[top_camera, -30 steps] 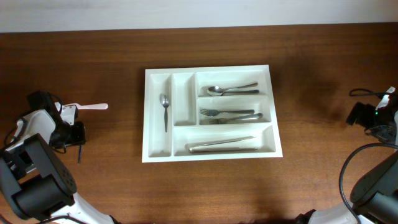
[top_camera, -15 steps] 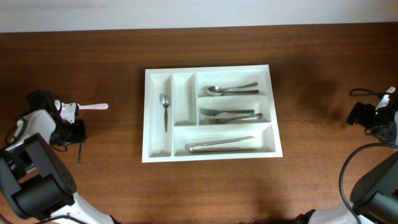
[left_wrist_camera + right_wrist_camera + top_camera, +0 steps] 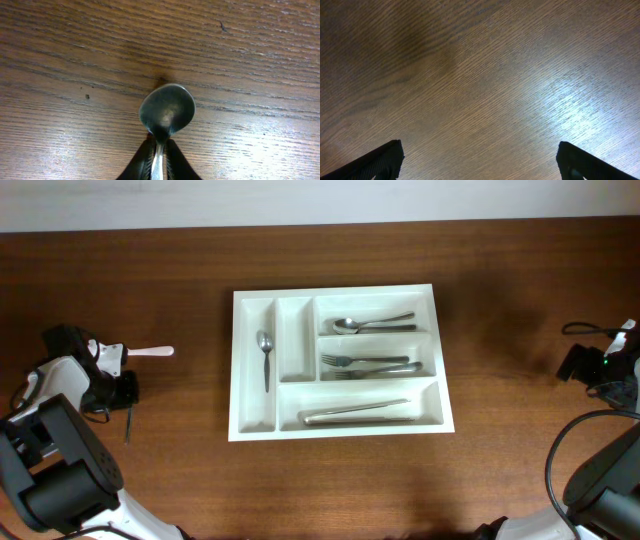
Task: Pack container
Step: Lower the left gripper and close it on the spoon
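The metal spoon's thin neck lies between the closing fingers of my left gripper but will slip out of them, so next I need to open it, move ahead and take the spoon by its wider bowl (image 3: pixel 167 110) before packing.
The container (image 3: pixel 240 428), a white cutlery tray, lies in the middle of the table. It holds a spoon (image 3: pixel 265 356) in the far-left narrow slot, another spoon (image 3: pixel 375 324), forks (image 3: pixel 370 365) and knives (image 3: pixel 358 414) in the wide slots. Far to its left, my left gripper (image 3: pixel 159 146) is shut on the neck of a metal spoon (image 3: pixel 167 111), whose bowl rests on the wood just ahead of the fingertips. In the overhead view that arm (image 3: pixel 112 388) sits near the table's left edge. My right gripper (image 3: pixel 477 160) stands wide open over bare wood, holding nothing.
A white utensil-shaped piece (image 3: pixel 148 351) shows just above the left arm. The right arm (image 3: pixel 590 365) sits at the far right edge, with a cable beside it. The second narrow slot (image 3: pixel 296 338) of the tray holds nothing.
The left gripper's jaws have closed onto the spoon. Both arms and the tray stay where they were.
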Controlling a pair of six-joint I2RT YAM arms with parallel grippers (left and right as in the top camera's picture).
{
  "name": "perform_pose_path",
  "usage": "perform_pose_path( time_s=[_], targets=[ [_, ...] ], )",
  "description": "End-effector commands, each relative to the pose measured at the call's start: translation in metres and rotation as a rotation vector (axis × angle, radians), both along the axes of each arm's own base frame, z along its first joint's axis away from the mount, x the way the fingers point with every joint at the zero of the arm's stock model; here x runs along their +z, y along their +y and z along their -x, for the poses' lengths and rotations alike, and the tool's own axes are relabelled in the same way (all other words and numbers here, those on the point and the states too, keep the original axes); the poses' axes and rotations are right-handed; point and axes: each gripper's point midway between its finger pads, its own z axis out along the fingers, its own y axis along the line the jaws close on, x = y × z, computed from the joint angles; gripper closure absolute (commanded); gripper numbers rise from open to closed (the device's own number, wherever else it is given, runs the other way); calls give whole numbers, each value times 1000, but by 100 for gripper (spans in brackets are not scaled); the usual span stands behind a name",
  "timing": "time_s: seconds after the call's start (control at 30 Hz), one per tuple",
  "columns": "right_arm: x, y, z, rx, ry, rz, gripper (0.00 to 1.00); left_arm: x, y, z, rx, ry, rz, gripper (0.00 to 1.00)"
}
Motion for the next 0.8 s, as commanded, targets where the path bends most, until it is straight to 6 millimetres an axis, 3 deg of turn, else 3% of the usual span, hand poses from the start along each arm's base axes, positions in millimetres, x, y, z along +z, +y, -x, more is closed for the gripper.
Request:
perform_pose_path(
  time_s=[0.0,0.27,0.63,0.67,0.7,0.77],
  targets=[
    [6,0,-1,-8,-18,6,1,-14,-10,9,-1,39,51,91],
    [6,0,-1,-8,-18,5,1,-11,-11,11,-1,55,60,98],
    [6,0,-1,-8,-18,5,1,18,-3,-12,-14,14,37,98],
    [6,0,-1,-8,-18,6,1,18,-2,-13,-14,11,36,96],
    [6,0,-1,-8,-18,6,1,18,-2,-14,-15,9,34,77],
    [6,0,-1,-8,-18,6,1,18,-3,-14,-16,9,34,66]
  ],
)
